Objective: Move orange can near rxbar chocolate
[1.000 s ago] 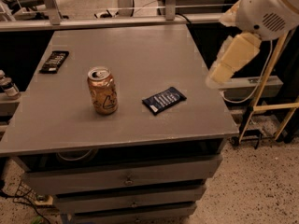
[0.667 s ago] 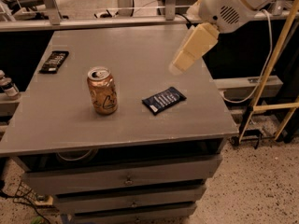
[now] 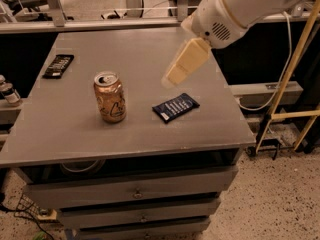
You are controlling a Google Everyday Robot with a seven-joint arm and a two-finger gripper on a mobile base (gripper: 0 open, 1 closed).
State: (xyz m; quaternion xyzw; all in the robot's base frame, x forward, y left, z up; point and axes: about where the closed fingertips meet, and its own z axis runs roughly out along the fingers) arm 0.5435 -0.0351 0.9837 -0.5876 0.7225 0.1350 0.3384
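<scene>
The gripper next closes around the standing orange can on the grey table, at the can's upper half (image 3: pixel 109 86).
The orange can (image 3: pixel 110 97) stands upright on the grey table (image 3: pixel 140 54), left of the middle. The rxbar chocolate (image 3: pixel 58 66), a flat black wrapper, lies near the table's far left edge. My gripper (image 3: pixel 176 74) hangs from the white arm at the upper right, above the table, to the right of the can and well apart from it. It holds nothing that I can see.
A navy-blue wrapper bar (image 3: pixel 175 107) lies right of the can, below the gripper. Drawers (image 3: pixel 135 191) are under the table top. A small bottle (image 3: pixel 9 93) stands off the left edge. Yellow poles (image 3: pixel 292 74) stand at the right.
The arm and gripper have swung leftward from beyond the table's right edge to over the table, closer to the can. The can and both bars have not moved.
</scene>
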